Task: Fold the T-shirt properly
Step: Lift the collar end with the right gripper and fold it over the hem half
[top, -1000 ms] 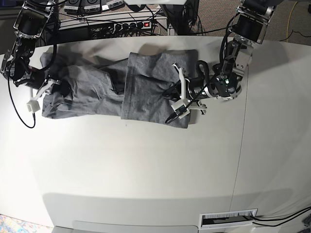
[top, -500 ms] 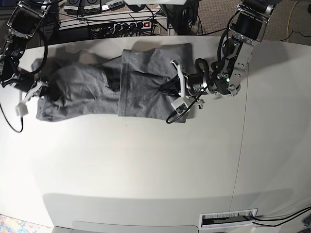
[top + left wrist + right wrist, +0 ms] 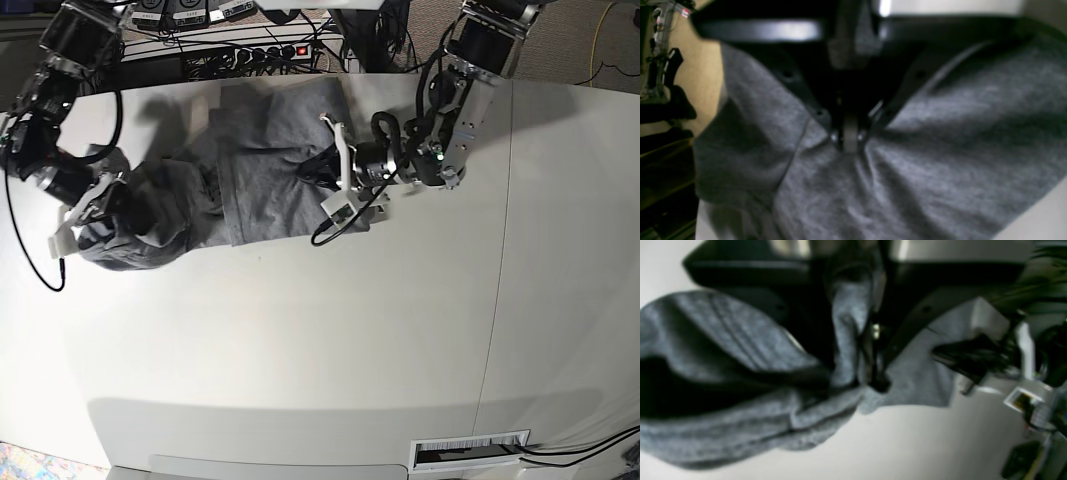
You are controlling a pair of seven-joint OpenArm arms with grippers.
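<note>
Next, my right gripper releases the gathered end of the T-shirt on the front part of the flat panel [image 3: 307,224] [image 3: 925,393], next to my left gripper.
The grey T-shirt [image 3: 260,190] lies bunched and partly folded at the far left of the white table [image 3: 300,340]. Its right half is a flat doubled panel, and its left end is gathered into a lump. My left gripper [image 3: 318,168] sits on the panel's right part, shut on a pinch of cloth. The left wrist view shows that left gripper [image 3: 850,143] with the T-shirt [image 3: 940,150] puckered around its tips. My right gripper [image 3: 108,200] holds the left end. In the right wrist view, the right gripper [image 3: 870,380] is closed on a thick fold of T-shirt [image 3: 723,340].
A power strip [image 3: 265,52] and tangled cables lie just behind the table's far edge. A table seam [image 3: 497,250] runs front to back on the right. A vented slot [image 3: 470,450] sits at the front edge. Bare tabletop spreads in front of the shirt.
The left gripper has carried the shirt leftward and toward the far edge. The left gripper moved left with the panel, and the shirt's left end has bunched up under the right gripper.
</note>
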